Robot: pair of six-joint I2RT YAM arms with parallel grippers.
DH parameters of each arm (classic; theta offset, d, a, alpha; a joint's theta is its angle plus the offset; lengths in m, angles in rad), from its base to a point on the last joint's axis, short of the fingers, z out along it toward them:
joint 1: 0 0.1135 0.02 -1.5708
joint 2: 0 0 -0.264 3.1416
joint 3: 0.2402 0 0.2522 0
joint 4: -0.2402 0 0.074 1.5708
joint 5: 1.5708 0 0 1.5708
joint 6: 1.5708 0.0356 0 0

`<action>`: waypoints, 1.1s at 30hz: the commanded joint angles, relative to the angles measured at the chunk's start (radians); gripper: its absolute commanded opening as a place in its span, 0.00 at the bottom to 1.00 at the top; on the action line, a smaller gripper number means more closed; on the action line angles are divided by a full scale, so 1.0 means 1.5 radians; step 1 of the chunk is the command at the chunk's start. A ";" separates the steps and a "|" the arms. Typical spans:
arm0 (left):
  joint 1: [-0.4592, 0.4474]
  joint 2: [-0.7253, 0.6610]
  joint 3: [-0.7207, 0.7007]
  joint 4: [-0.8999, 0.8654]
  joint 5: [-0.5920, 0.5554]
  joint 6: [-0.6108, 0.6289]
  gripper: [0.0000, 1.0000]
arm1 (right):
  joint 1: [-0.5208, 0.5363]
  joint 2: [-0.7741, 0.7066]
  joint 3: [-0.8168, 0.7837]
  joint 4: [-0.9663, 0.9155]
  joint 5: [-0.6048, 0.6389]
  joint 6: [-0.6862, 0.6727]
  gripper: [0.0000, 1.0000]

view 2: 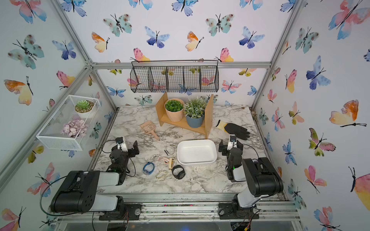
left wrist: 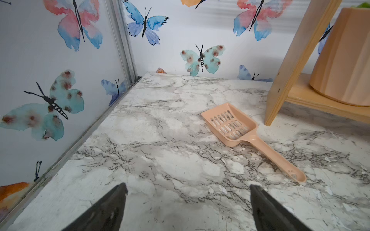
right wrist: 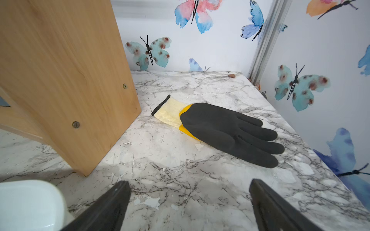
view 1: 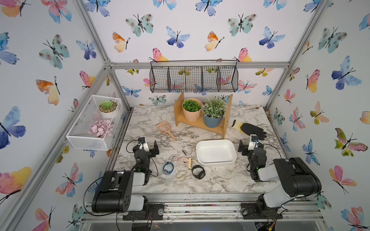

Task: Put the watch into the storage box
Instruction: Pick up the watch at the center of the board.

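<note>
The silver watch's strap (view 1: 185, 149) is between the peach scoop's handle and the white storage box. My left gripper goes there next and closes on it.
Several watches lie on the marble table between the arms in both top views: a black watch (view 1: 198, 171) (view 2: 178, 172), a blue one (view 1: 167, 168), a gold-framed one (view 1: 181, 174), a pink-strapped one (view 1: 185, 160) and a silver one (view 1: 187, 150). To their right sits the white storage box (view 1: 216, 153) (view 2: 197, 153), with nothing in it; its corner shows in the right wrist view (right wrist: 26, 200). My left gripper (view 1: 148, 143) (left wrist: 188, 189) stands open over bare marble, left of the watches. On the box's right side, my right gripper (view 1: 249, 144) (right wrist: 189, 184) is open and holds nothing.
A peach slotted scoop (view 1: 165, 129) (left wrist: 230, 126) lies ahead of the left gripper. A wooden shelf (view 1: 200, 124) with two potted plants stands at the back. A black-and-yellow glove (view 1: 252, 129) (right wrist: 226, 130) lies ahead of the right gripper. A black wire basket (view 1: 193, 79) and a white mesh basket (view 1: 94, 124) hang on the walls.
</note>
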 commanded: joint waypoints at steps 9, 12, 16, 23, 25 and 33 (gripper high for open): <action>0.000 0.005 0.010 -0.004 0.016 0.004 0.98 | -0.015 -0.003 0.023 -0.027 -0.033 0.003 0.99; 0.000 0.005 0.010 -0.005 0.017 0.004 0.99 | -0.015 -0.003 0.023 -0.028 -0.033 0.003 0.99; 0.000 0.005 0.010 -0.005 0.016 0.004 0.99 | -0.016 -0.003 0.023 -0.029 -0.033 0.003 0.99; 0.000 0.005 0.010 -0.005 0.017 0.004 0.99 | -0.016 -0.003 0.023 -0.029 -0.034 0.003 0.99; 0.001 0.005 0.010 -0.005 0.016 0.004 0.99 | -0.016 -0.003 0.023 -0.029 -0.034 0.003 0.99; 0.001 0.004 0.010 -0.004 0.017 0.004 0.99 | -0.016 -0.019 0.011 -0.005 -0.021 0.003 0.99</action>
